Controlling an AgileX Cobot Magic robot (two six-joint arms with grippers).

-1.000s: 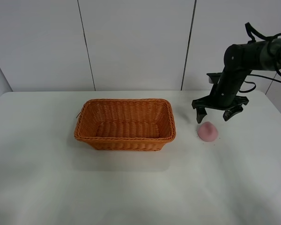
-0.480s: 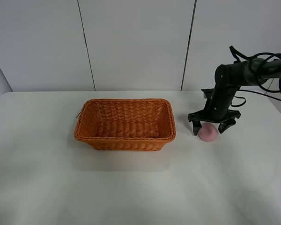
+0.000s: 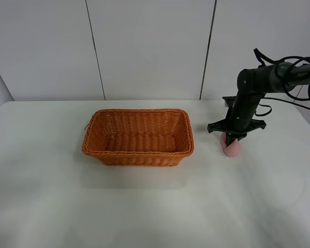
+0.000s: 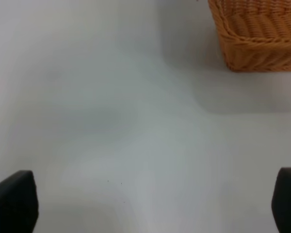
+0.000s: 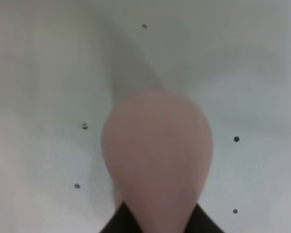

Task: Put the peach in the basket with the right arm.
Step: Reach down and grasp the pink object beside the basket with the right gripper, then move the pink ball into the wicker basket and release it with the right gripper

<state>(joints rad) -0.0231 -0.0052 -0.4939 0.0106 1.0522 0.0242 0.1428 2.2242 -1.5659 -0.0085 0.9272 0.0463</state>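
Observation:
The robot's right gripper will release the peach on the basket's bottom, near the middle of the basket point(image 3: 140, 139).
The pink peach point(image 3: 232, 149) lies on the white table to the right of the orange-brown wicker basket point(image 3: 138, 157). My right gripper point(image 3: 231, 139) has come down over it from above, with its black fingers drawn together onto the top of the fruit. In the right wrist view the peach point(image 5: 157, 153) fills the middle, and black fingertips point(image 5: 117, 224) press against its lower edge. The basket holds nothing. My left gripper point(image 4: 148, 204) stands open, its fingertips point(image 4: 13, 201) far apart above bare table, with a corner of the basket point(image 4: 259, 36) beyond it.
The white table point(image 3: 155, 206) stretches to the left of and in front of the basket. A panelled white wall point(image 3: 150, 46) stands just behind the table's far edge. The right arm's cables point(image 3: 299, 64) hang at the far right.
My right gripper has sunk onto the peach and its fingers have gone from spread wide to drawn in around the fruit. The peach and the basket stay where they were.

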